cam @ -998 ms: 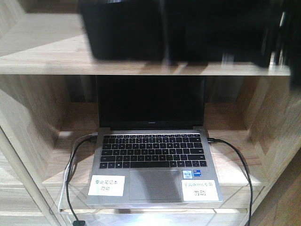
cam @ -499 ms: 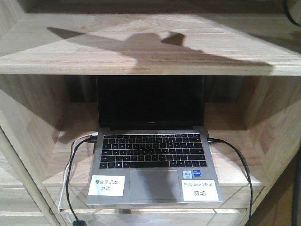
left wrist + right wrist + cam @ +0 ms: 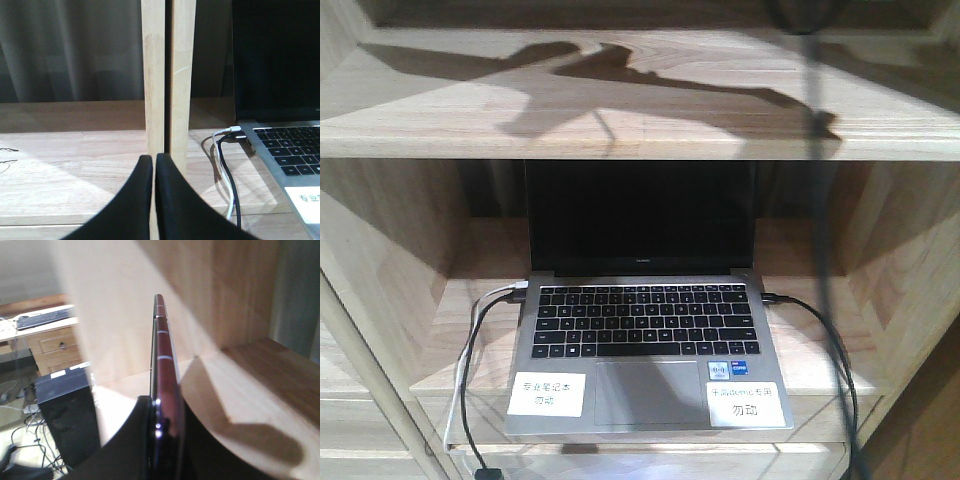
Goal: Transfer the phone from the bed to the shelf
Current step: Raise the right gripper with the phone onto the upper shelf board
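Observation:
My right gripper is holding the phone above the open grey laptop. Next, I let go of it flat on the shelf's upper plank point(image 3: 547, 56), above that laptop. The phone is now upright above a shelf plank.
The phone point(image 3: 162, 365) shows edge-on in the right wrist view, a thin dark slab with a pinkish edge. It stands upright between the fingers of my right gripper point(image 3: 165, 412), which is shut on it above a pale plank of the shelf point(image 3: 240, 385). My left gripper point(image 3: 154, 162) is shut with nothing between its black fingers, out in front of the shelf, facing two upright wooden posts point(image 3: 167, 75). The front view shows the shelf point(image 3: 620, 110) with an arm's shadow on its upper plank, but no gripper. The bed is out of view.
An open grey laptop point(image 3: 645, 340) fills the lower compartment, with cables point(image 3: 470, 380) at both sides. It is also at the right of the left wrist view, laptop point(image 3: 280, 75) and cables point(image 3: 225, 170). A blurred dark strand point(image 3: 817, 200) hangs at the right. A black box point(image 3: 67, 410) stands beyond the shelf.
One second ago a dark blurred mass covered the top of the front view. It has left that view. The shadow on the upper plank has shifted, and a dark strand now hangs at right.

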